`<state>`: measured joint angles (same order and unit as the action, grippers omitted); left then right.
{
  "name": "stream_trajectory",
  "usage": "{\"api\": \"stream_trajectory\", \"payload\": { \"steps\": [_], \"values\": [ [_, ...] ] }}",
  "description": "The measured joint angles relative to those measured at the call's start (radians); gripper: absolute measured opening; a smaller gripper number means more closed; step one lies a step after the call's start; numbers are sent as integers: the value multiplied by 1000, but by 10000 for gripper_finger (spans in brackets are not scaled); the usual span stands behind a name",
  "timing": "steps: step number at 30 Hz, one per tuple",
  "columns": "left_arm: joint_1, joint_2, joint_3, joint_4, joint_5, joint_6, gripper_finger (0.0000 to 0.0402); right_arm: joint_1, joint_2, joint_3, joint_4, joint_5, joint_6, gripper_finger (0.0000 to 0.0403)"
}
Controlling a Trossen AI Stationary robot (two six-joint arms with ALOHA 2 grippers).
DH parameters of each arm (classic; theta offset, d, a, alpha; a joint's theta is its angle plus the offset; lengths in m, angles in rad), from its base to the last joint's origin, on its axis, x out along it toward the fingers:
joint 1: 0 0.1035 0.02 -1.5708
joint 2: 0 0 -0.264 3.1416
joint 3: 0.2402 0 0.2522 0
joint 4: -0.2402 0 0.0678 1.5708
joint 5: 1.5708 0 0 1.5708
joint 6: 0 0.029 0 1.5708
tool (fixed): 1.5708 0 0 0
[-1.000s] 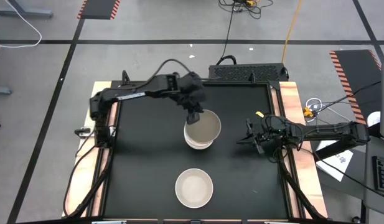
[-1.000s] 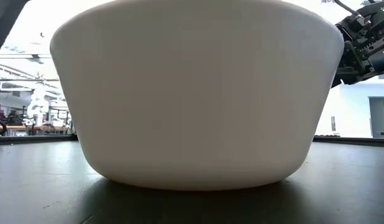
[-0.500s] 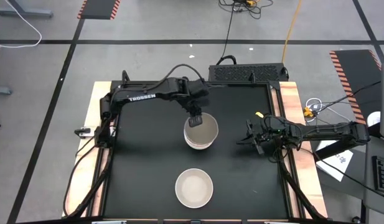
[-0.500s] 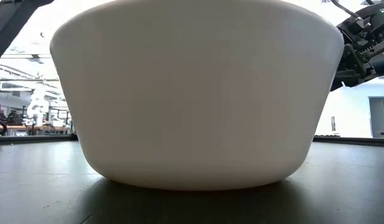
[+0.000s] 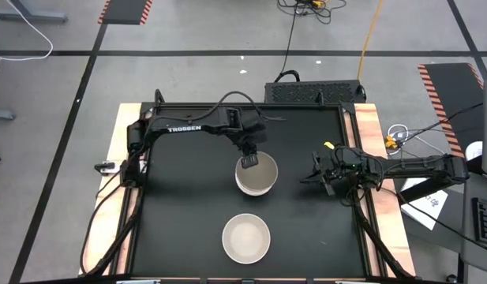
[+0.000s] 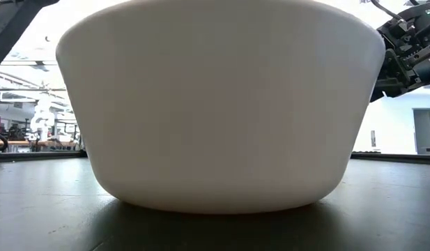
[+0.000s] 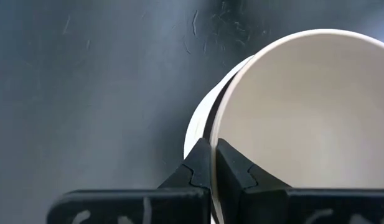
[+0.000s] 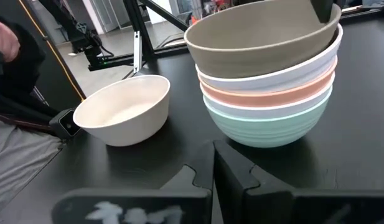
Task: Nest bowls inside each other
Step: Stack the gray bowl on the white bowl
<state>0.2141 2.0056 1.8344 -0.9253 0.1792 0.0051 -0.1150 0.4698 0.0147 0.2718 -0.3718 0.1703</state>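
Observation:
My left gripper is holding the olive-grey bowl. It will let go once that bowl settles level inside the white bowl of the mid-table stack [image 5: 260,178] [image 7: 338,155].
A stack of several bowls [image 5: 256,177] stands mid-table, with a mint green bowl [image 8: 266,129] at the bottom. Above it come white and salmon pink bowls, and the olive-grey bowl [image 8: 260,38] is on top. My left gripper [image 5: 248,162] is at the stack's far-left side, shut on the olive-grey bowl. A cream bowl [image 5: 245,238] rests on its base near the front edge and fills the low view [image 6: 221,111]. My right gripper [image 5: 312,175] is shut and holds nothing, to the right of the stack. My left gripper pinches the olive-grey bowl's rim [image 7: 215,127] on its far-left side, one finger inside the bowl and one outside. The fingers [image 8: 322,9] come from above, slanting down. The bowl sits in the white bowl below it, tilted, its gripped side higher.
Wooden strips [image 5: 366,126] border the black tabletop [image 5: 180,205] on the left and right. A black box [image 5: 314,91] lies along the far edge. Bare tabletop shows left of the stack and around the cream bowl.
My left gripper has gone down and a little toward the near edge, staying shut on the olive-grey bowl. The bowl was held above and slightly off the stack; it has sunk into the top of the stack.

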Motion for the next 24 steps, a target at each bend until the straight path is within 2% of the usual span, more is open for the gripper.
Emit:
{"api": "stream_trajectory", "payload": {
  "steps": [13, 24],
  "values": [
    [-4, 0, -5, 51, -5, -15, 5, 0, 0, 0, 0, 0, -3, 0],
    [-39, 0, -5, 58, -70, -19, 5, 0, 0, 0, 0, 0, -3, 0]
  ]
}}
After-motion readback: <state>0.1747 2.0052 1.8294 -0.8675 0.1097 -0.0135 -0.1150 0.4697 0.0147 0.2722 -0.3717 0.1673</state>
